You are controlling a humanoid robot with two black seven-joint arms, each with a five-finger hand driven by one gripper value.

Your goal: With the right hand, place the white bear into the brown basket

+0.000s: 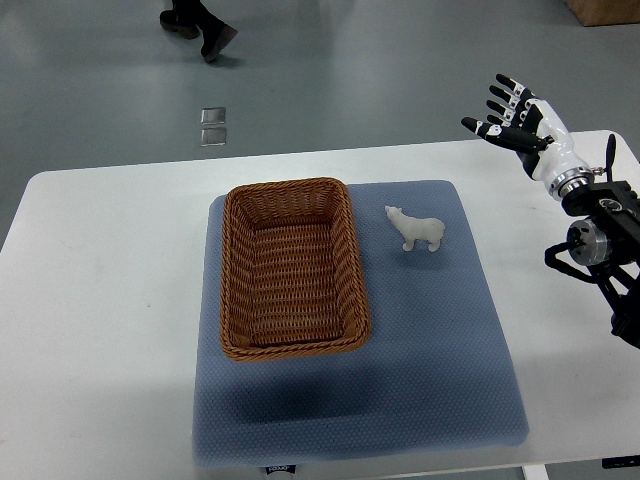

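I move my right gripper to the white bear next and close it around the rear half of its body [430, 230], leaving the bear's head free.
A small white bear [415, 230] stands upright on the blue mat [430, 340], just right of the brown wicker basket [238, 290]. The basket holds nothing. My right hand [512, 118] hovers over the table's far right corner, well to the right of the bear and beyond it, with its fingers spread and nothing in them. Its arm comes in from the right edge. The left arm does not show.
The mat lies on a white table [100, 300]. A person's dark shoes [200, 25] are on the grey floor beyond the table, near a small metal floor plate [213, 127]. A brown box corner [605, 10] shows at the top right.
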